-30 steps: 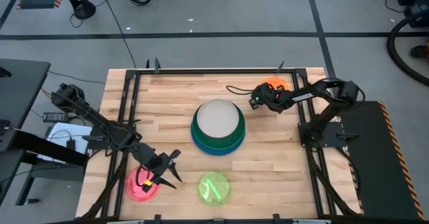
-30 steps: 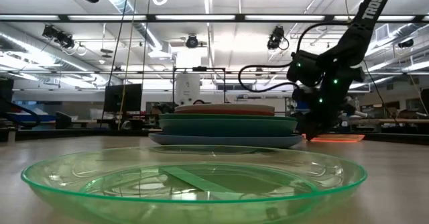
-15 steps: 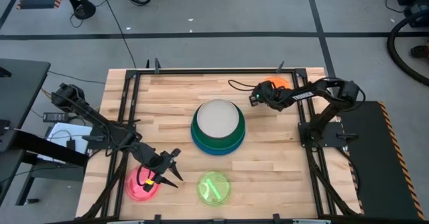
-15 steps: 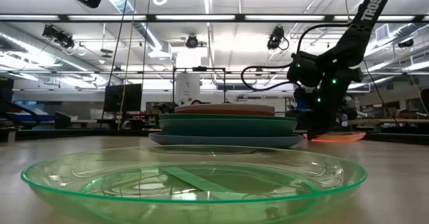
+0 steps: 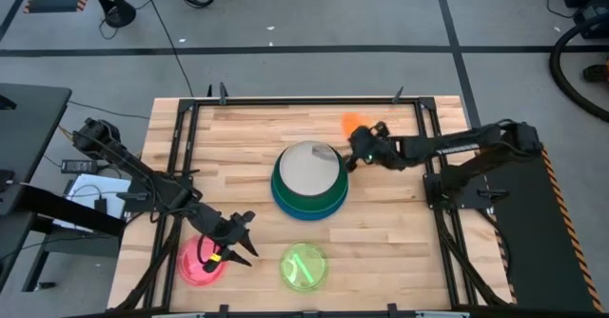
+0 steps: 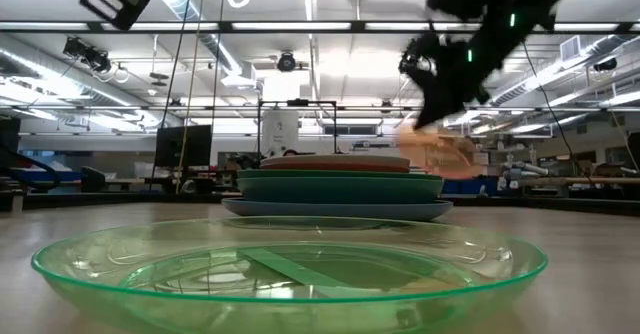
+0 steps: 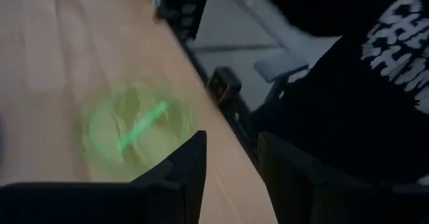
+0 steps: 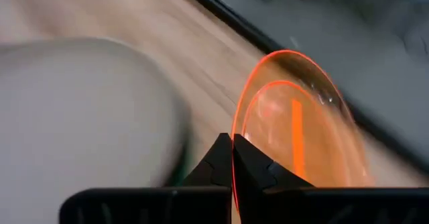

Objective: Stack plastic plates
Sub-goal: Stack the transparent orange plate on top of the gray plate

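I should release the orange plate from my right gripper in the middle of the cream plate (image 5: 310,167) (image 8: 74,127) that is on top of the stack.
The stack of plastic plates (image 5: 309,183) stands mid-table: a blue plate at the bottom, green and teal above, and a cream plate (image 8: 80,110) on top. My right gripper (image 5: 355,139) is shut on a translucent orange plate (image 8: 295,123), just right of the stack and above table height (image 6: 440,154). My left gripper (image 5: 234,241) hovers open over the right side of a pink plate (image 5: 198,263) lying flat near the front left. A lime plate (image 5: 303,267) lies flat at the front edge; it also shows in the left wrist view (image 7: 131,125). My right gripper pinches the orange plate's rim (image 8: 235,138) between its two fingertips. The fingers come from the table's right, slanting down. The plate is lifted clear of the table, tipped steeply on edge, and hangs below the fingers beside the stack's top.
A black frame (image 5: 190,109) runs round the wooden table (image 5: 247,137). A person in a dark printed sleeve (image 7: 375,63) stands beyond the table edge in the left wrist view. Bare wood lies left of the stack and along the far side.
My right gripper has shut on the orange plate's rim at the far right, lifted it clear of the table and swung it toward the stack. The plate has tipped from flat to steeply tilted.
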Available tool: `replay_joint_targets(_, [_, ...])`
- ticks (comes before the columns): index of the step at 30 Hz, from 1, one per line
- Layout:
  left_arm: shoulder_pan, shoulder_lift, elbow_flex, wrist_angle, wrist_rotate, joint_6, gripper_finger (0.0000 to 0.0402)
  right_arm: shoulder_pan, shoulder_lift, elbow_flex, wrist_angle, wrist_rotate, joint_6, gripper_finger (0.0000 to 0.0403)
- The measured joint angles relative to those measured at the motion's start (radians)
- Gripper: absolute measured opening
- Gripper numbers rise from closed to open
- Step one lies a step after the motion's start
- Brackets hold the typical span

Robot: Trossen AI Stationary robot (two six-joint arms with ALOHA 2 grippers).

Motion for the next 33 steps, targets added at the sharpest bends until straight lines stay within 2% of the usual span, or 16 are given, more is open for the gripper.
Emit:
replay_joint_targets(3, [-0.02,-0.017,0.091,-0.214,-0.028,-0.083,0.0141,0.14,0.022,0.121,-0.064,0.024,-0.125,0.0004])
replay_joint_targets(8, [-0.105,-0.011,0.296,-0.699,-0.203,-0.169,0.0141,0.293,0.169,0.276,-0.064,-0.111,-0.31,0.0002])
replay_joint_targets(13, [-0.19,-0.012,0.416,-1.015,-0.229,-0.387,0.0141,0.326,0.381,0.392,-0.109,-0.097,-0.375,0.0002])
replay_joint_targets(17, [-0.257,-0.011,0.432,-1.195,-0.27,-0.566,0.0141,0.327,0.493,0.474,-0.101,-0.055,-0.418,0.0003])
replay_joint_targets(21, [-0.316,-0.012,0.414,-1.244,-0.318,-0.682,0.0141,0.321,0.55,0.505,-0.133,-0.001,-0.419,0.0005])
replay_joint_targets(25, [-0.354,-0.01,0.396,-1.21,-0.367,-0.689,0.0141,0.301,0.564,0.508,-0.131,-0.045,-0.386,0.0014])
replay_joint_targets(33, [-0.358,-0.01,0.386,-1.171,-0.427,-0.665,0.0141,0.266,0.596,0.508,-0.114,-0.082,-0.348,0.0034])
